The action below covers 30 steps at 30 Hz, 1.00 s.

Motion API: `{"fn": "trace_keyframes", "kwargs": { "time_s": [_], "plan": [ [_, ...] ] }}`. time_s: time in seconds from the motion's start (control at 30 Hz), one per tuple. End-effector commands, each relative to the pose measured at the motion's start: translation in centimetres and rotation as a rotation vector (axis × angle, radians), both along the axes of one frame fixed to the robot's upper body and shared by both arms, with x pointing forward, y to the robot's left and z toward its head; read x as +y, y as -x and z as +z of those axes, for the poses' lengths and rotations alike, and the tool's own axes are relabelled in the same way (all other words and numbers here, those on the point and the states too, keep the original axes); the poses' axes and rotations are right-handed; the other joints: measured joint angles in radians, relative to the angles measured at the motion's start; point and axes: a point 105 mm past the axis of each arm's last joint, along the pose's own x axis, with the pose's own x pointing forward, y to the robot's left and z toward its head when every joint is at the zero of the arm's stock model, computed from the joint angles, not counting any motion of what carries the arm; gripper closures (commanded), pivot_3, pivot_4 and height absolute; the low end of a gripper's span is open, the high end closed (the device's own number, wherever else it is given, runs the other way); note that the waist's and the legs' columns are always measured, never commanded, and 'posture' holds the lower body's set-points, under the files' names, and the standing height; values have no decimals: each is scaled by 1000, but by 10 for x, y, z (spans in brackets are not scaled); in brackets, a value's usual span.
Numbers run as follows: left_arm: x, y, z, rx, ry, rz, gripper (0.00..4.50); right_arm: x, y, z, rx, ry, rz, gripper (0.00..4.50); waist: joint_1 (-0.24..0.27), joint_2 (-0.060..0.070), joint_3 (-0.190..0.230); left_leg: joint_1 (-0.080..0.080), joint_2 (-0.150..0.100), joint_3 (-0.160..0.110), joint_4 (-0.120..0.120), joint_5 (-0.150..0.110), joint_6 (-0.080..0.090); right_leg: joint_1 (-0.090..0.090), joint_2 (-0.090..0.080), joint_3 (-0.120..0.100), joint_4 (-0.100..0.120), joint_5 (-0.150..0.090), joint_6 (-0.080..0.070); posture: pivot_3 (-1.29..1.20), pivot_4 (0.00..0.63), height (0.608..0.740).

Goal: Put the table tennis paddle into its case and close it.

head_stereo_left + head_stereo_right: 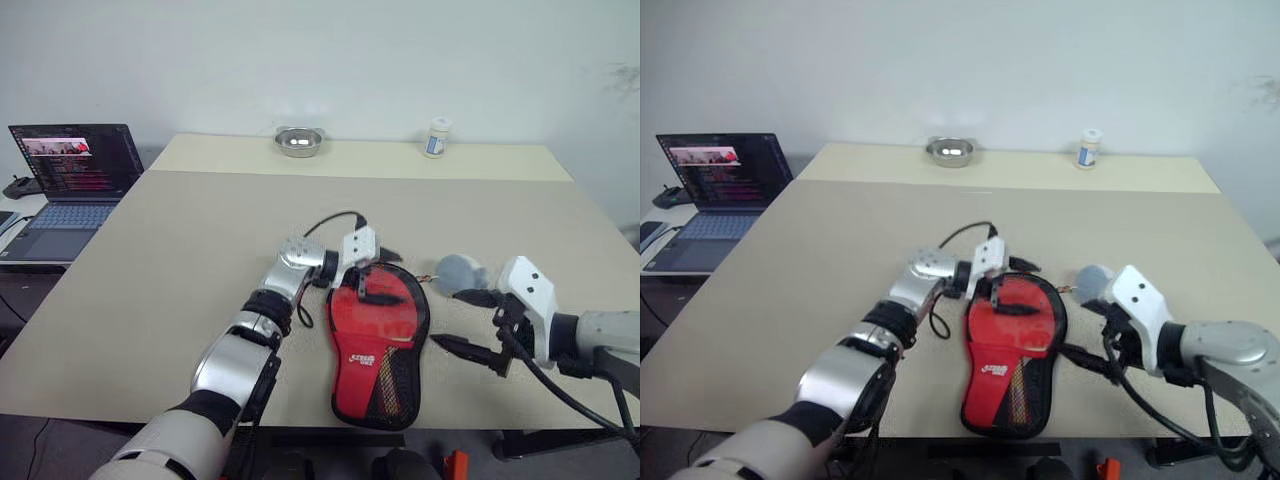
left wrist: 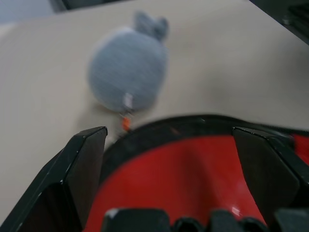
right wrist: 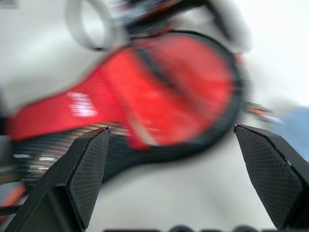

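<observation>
The grey soft round thing's side (image 1: pixel 478 279) away from the case, opposite its orange tag, will be gripped by my right gripper.
The case (image 1: pixel 378 345) lies flat near the table's front edge, red side up with its white logo and black mesh pocket toward me. The table tennis paddle is hidden. My left gripper (image 1: pixel 380 277) reaches in from the left and hangs open over the round head of the case; in the left wrist view its fingers (image 2: pixel 87 169) straddle the red face and black rim (image 2: pixel 193 159). My right gripper (image 1: pixel 468 322) stands open just right of the case, with nothing between its fingers (image 3: pixel 89 169). It faces the red case (image 3: pixel 169 101).
A grey soft round thing (image 1: pixel 460 271) with an orange tag lies just right of the case's head. At the table's far edge stand a metal bowl (image 1: pixel 298 141) and a small white bottle (image 1: pixel 436 138). An open laptop (image 1: pixel 75 185) sits on a side surface at the left.
</observation>
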Motion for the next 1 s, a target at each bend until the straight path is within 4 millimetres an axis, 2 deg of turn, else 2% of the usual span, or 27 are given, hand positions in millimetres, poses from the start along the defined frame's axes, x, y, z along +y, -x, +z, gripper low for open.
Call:
{"fn": "trace_keyframes", "kwargs": {
  "time_s": [0.03,0.17,0.4,0.6,0.77,0.87,1.0],
  "plan": [
    [-5,-2,3,-61,-3,4,8,-19,-24,17,-117,28,-107,0,1,0,0,0,0,0,0,0,0,0,0,0,0,0,0,0,150,740],
    [-8,-5,-13,-27,-15,71,8,-31,-46,16,-109,-23,-198,0,1,0,0,0,0,1,1,0,0,0,0,1,1,0,0,0,150,740],
    [-10,2,-39,5,-79,81,8,-36,-74,-2,-42,-85,-290,0,2,1,0,0,0,1,0,0,0,0,0,2,0,2,-3,0,150,740],
    [-12,8,-53,32,-91,85,8,-44,-92,-20,9,-85,-335,0,2,1,-1,3,0,2,1,0,0,2,-1,2,1,2,-3,0,150,740],
    [-9,13,-61,49,-105,74,8,-41,-97,-36,46,-43,-316,0,3,2,-2,5,0,2,0,0,0,3,0,2,1,2,-3,0,150,740],
    [-6,14,-64,56,-116,71,0,-38,-99,-36,45,-55,-321,604,2,3,-3,5,0,3,0,0,0,3,0,3,2,2,-3,0,150,740],
    [-1,18,-72,63,-140,61,0,-39,-99,-35,41,-53,-331,2051,2,4,-4,6,0,3,0,0,0,4,0,3,2,2,-3,0,150,740]
  ]
}}
